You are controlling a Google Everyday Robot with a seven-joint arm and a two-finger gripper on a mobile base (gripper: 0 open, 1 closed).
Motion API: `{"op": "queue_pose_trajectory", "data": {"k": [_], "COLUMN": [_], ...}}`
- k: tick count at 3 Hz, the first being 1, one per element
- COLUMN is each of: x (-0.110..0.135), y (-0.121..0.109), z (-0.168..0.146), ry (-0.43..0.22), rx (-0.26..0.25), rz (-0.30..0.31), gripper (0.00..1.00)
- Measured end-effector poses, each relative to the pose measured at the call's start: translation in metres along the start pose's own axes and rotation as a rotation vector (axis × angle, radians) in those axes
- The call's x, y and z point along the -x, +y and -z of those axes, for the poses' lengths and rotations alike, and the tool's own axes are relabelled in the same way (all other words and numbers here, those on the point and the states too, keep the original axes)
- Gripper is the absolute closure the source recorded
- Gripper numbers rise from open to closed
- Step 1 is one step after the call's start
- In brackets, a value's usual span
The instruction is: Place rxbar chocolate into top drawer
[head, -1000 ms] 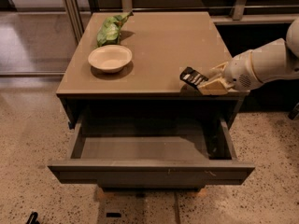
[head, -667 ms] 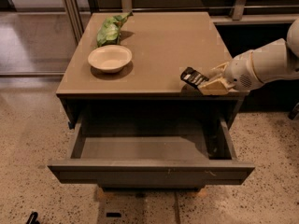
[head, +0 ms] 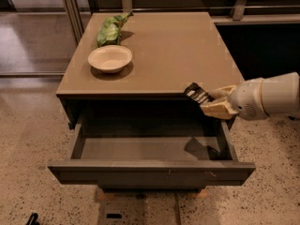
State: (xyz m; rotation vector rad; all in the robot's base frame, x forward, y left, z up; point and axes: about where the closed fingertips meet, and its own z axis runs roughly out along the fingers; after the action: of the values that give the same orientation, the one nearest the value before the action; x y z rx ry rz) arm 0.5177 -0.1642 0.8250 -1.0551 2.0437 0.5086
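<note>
Next, my gripper lets go of the rxbar chocolate inside the open top drawer (head: 186, 131), just behind the gripper's shadow on the drawer's bottom.
The rxbar chocolate (head: 197, 93), a small black bar with white print, is held in my gripper (head: 212, 102), which comes in from the right on a white arm. The bar hangs tilted in the air at the front right edge of the cabinet top, above the right end of the top drawer (head: 150, 168). The drawer is pulled wide open, and its inside shows nothing but the gripper's shadow on the floor at the right.
A cream bowl (head: 110, 58) and a green leafy-looking bag (head: 109, 29) sit at the back left of the brown cabinet top (head: 173, 50). Metal posts and a glass panel stand behind. Speckled floor surrounds the cabinet.
The gripper with the bar has moved forward off the cabinet top and a little lower, now over the open drawer's right end. The drawer, bowl and bag have not moved.
</note>
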Motion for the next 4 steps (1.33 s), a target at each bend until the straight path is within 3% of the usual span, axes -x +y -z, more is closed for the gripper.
{"op": "queue_pose_trajectory", "data": {"k": [1, 2, 4], "x": [-0.024, -0.044, -0.076], "y": [0.018, 0.021, -0.007], "z": [-0.007, -0.022, -0.073], "ry": [-0.04, -0.038, 0.041], "rx": [-0.014, -0.015, 0.01], "rz": [-0.085, -0.142, -0.203], "gripper": [1.0, 1.0, 1.0]}}
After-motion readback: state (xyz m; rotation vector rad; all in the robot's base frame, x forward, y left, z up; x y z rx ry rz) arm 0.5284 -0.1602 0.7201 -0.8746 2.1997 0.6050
